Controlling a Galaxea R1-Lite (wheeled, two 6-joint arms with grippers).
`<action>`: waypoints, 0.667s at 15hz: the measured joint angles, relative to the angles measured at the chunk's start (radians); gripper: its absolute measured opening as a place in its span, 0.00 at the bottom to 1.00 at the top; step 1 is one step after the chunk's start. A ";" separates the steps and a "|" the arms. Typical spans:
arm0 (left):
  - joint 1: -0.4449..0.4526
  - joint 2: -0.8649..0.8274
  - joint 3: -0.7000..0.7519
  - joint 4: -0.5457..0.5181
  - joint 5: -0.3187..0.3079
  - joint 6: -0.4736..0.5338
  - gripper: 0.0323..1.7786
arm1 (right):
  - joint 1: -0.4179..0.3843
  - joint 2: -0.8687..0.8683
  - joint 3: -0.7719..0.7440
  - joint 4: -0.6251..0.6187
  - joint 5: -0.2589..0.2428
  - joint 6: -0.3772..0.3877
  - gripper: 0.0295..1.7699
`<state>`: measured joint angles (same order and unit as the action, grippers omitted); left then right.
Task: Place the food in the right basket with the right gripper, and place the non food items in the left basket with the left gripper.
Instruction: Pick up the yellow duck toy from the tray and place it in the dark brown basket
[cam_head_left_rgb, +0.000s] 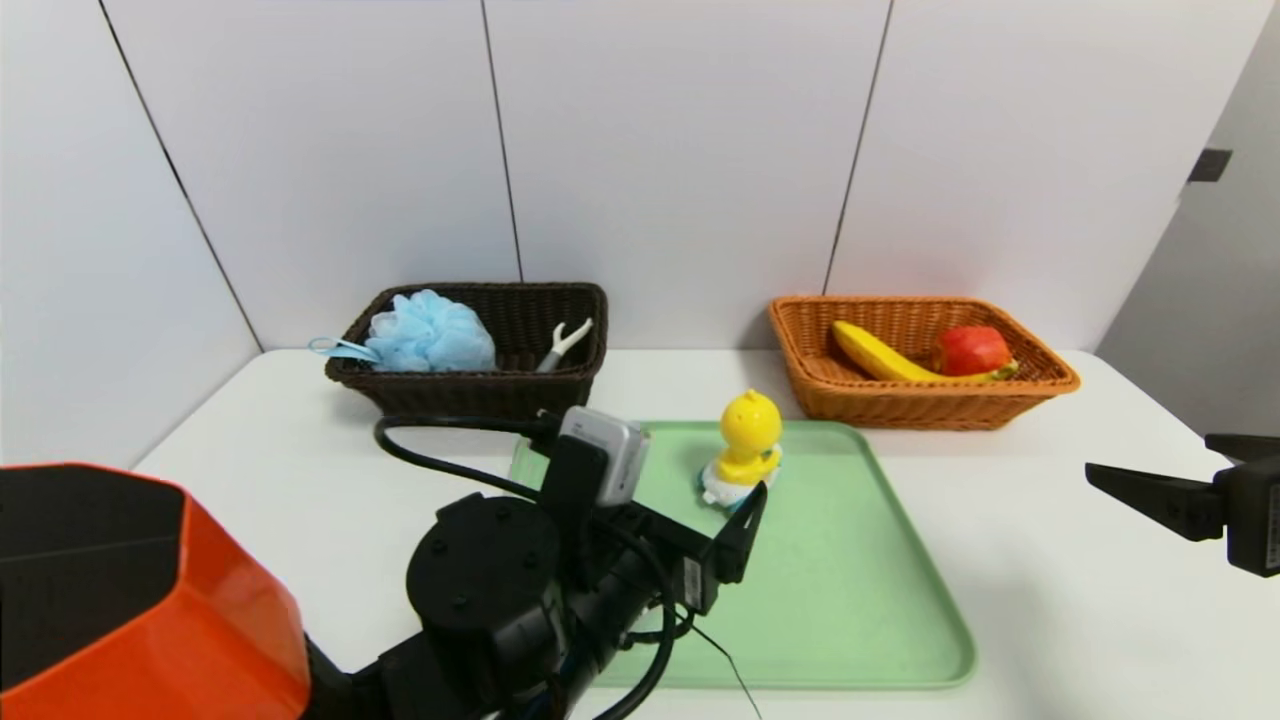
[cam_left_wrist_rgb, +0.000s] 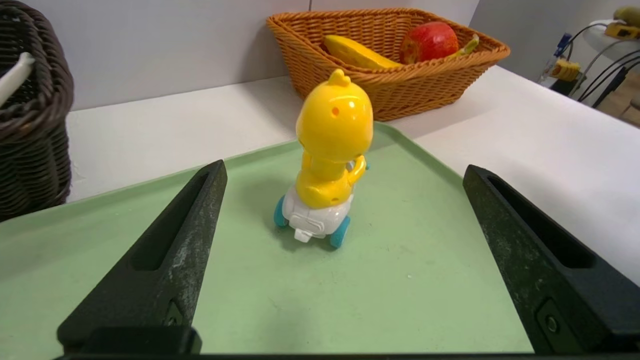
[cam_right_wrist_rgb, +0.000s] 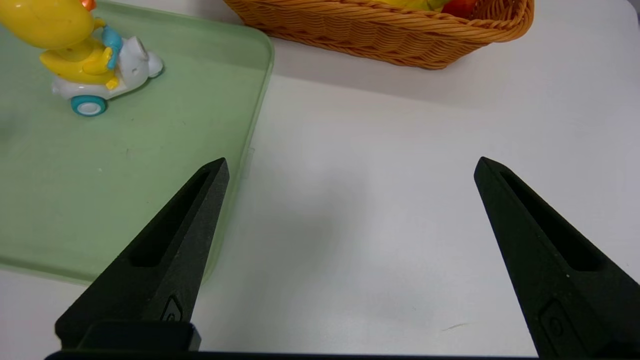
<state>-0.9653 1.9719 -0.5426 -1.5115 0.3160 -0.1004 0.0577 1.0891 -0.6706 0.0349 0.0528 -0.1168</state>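
Note:
Next, my left gripper grips the yellow duck toy at the neck (cam_head_left_rgb: 749, 454) (cam_left_wrist_rgb: 328, 166), just below its big round head.
A yellow duck toy (cam_head_left_rgb: 745, 450) on white-blue wheels stands upright on the far part of the green tray (cam_head_left_rgb: 850, 580). My left gripper (cam_left_wrist_rgb: 342, 170) is open just in front of the duck (cam_left_wrist_rgb: 332, 150), low over the tray, fingers either side and not touching it. The dark brown left basket (cam_head_left_rgb: 470, 395) holds the blue sponge (cam_head_left_rgb: 432, 332) and the white peeler (cam_head_left_rgb: 565, 345). In the orange right basket (cam_head_left_rgb: 900, 405) lie the banana (cam_head_left_rgb: 880, 355) and the apple (cam_head_left_rgb: 970, 350). My right gripper (cam_head_left_rgb: 1150, 452) hangs open and empty over the bare table right of the tray.
The white table (cam_head_left_rgb: 1050, 600) runs back to a white panelled wall behind both baskets. An orange-and-black housing (cam_head_left_rgb: 150, 600) fills the near left corner. A black cable (cam_head_left_rgb: 440, 465) loops over the left wrist.

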 joint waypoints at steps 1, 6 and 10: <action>-0.003 0.027 -0.015 -0.007 0.000 0.021 0.95 | 0.000 0.000 0.000 0.000 0.000 0.000 0.96; -0.005 0.143 -0.077 -0.010 0.002 0.058 0.95 | 0.000 -0.003 0.011 0.000 0.000 0.014 0.96; 0.007 0.223 -0.156 -0.010 0.001 0.061 0.95 | 0.000 -0.008 0.018 0.000 0.000 0.014 0.96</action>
<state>-0.9587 2.1947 -0.6981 -1.5215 0.3170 -0.0394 0.0577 1.0813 -0.6523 0.0351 0.0528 -0.1023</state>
